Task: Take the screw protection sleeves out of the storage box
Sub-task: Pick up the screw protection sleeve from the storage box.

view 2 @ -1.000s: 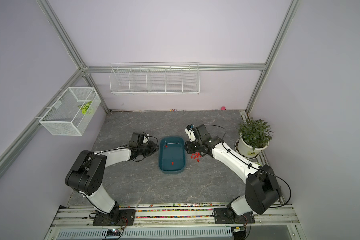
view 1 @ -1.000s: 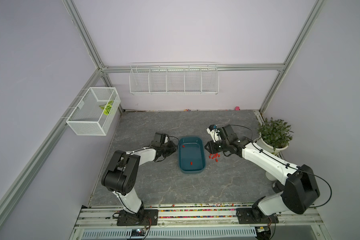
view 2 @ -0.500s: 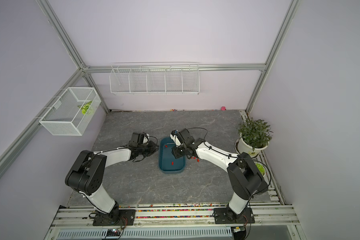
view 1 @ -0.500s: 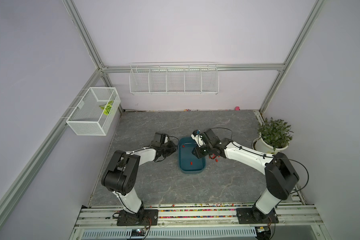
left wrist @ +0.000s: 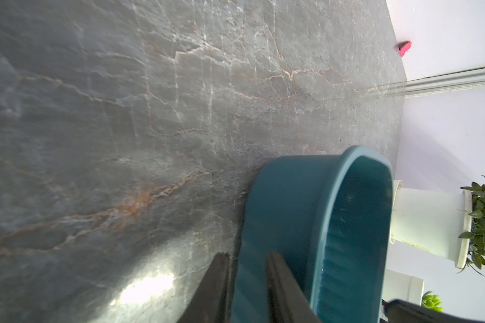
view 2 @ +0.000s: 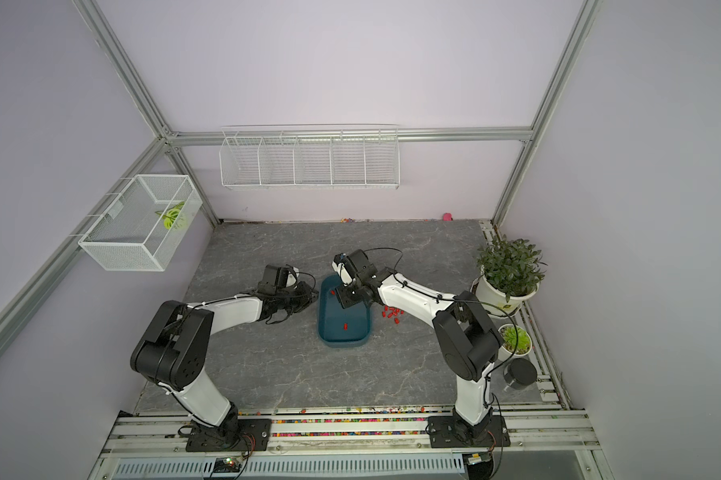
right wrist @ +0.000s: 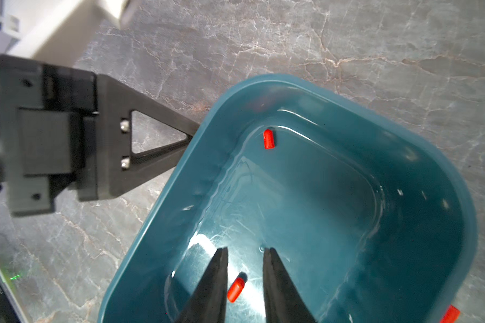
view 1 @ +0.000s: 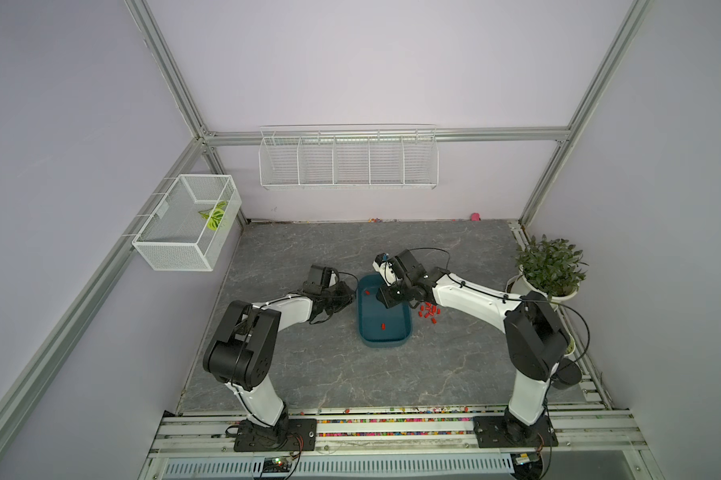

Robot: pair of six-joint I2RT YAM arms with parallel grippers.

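Note:
Next, I close my right gripper on the red screw protection sleeve near the storage box's far corner (view 1: 367, 293) (right wrist: 268, 139), beside my left gripper.
The teal storage box (view 1: 360, 328) (view 2: 322, 328) sits mid-table. Two red screw protection sleeves lie inside it (view 1: 382, 326) (view 1: 367, 292). Several more are heaped on the table just right of it (view 1: 428, 312) (view 2: 393, 314). My right gripper (right wrist: 245, 251) (view 1: 385, 300) hangs open over the box floor. One sleeve (right wrist: 235, 289) lies on the box floor below its fingers, and another (right wrist: 269, 138) rests near the far corner. My left gripper (left wrist: 246, 254) (view 1: 347, 291) lies sideways against the box's outer left wall (left wrist: 286, 209), with its fingers a narrow gap apart and nothing between them.
A potted plant (view 1: 549, 270) stands at the right edge, with a small succulent (view 2: 515, 338) and a black cylinder (view 2: 522, 372) in front of it. White wire baskets hang on the back wall (view 1: 348, 160) and left wall (view 1: 184, 224). Coloured beads line the front rails (view 1: 392, 420).
My right gripper swung left from the heap of sleeves beside the box to over the box's inside, and its fingers narrowed slightly. The left arm and the box stayed put.

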